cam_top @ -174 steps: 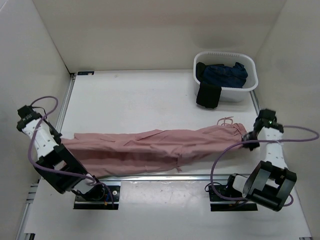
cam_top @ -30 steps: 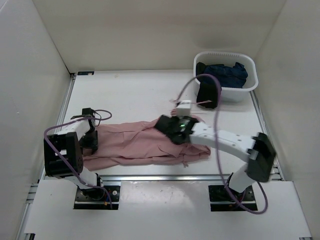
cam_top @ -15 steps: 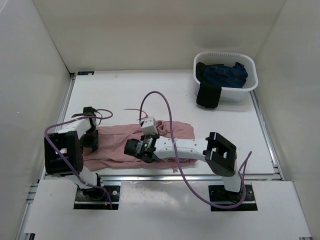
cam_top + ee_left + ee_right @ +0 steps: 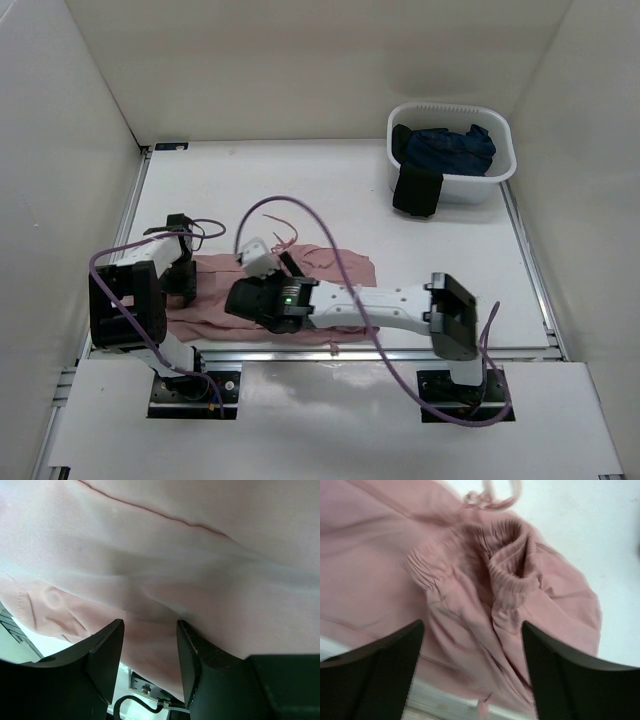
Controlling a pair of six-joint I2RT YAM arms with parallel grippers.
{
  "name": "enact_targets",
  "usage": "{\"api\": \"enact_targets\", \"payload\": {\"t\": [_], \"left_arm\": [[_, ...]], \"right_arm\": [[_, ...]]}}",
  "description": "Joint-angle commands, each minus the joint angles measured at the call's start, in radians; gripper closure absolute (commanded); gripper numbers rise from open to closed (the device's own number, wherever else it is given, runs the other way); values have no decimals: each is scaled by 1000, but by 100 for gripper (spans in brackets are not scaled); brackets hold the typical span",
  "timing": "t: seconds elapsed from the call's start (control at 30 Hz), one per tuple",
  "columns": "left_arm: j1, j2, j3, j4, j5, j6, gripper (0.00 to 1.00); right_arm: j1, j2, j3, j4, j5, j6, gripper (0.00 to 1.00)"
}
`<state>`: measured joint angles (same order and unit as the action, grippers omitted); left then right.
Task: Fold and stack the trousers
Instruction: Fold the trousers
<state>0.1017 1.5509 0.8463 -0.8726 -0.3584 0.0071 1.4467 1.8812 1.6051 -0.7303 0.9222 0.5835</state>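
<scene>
I should take the basket-side end [image 4: 358,269] with my right gripper and carry the trousers farther in, as the waistband lies crumpled on the trousers by the metal rail.
The pink trousers [image 4: 345,268] lie folded over themselves near the table's front edge. My right gripper [image 4: 238,300] hovers low over their left part, open wide with nothing between its fingers. In the right wrist view the elastic waistband [image 4: 512,567] and its drawstring [image 4: 490,497] lie crumpled just beyond the open right gripper [image 4: 472,632]. My left gripper [image 4: 183,285] stands at the trousers' left end. Its fingers [image 4: 107,650] are apart, close over the pink cloth [image 4: 165,555], with nothing pinched between them.
A white basket [image 4: 503,168] at the back right holds dark blue clothes [image 4: 447,148]. A black garment [image 4: 415,190] hangs over its front rim. A metal rail [image 4: 300,352] runs along the near edge just below the trousers. Purple cables loop above both arms.
My right arm swept left across the trousers, carrying the waist end over the legs, then opened and let it go. The left arm has moved lower and opened its gripper.
</scene>
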Motion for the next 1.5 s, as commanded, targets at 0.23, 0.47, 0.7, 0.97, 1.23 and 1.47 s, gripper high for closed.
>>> {"api": "enact_targets", "payload": {"t": [0.23,0.47,0.7,0.97,1.23,1.47], "left_arm": [[-5,0,23,-11,-37,-7,42],[-5,-41,89,-68,3,-7,38],[4,-51,88,-68,4,-7,38],[35,-71,88,-77,4,-7,37],[44,-71,97,-77,13,-7,37],[55,-71,106,-86,13,-7,36]], "right_arm": [[11,-37,141,90,-299,-278,10],[-149,-292,-233,81,-288,2,74],[-259,-159,-444,177,-497,76,100],[-336,-492,-372,9,-338,237,23],[-582,-784,-845,276,-694,363,1],[-747,-731,-1073,621,-1029,380,1]]}}
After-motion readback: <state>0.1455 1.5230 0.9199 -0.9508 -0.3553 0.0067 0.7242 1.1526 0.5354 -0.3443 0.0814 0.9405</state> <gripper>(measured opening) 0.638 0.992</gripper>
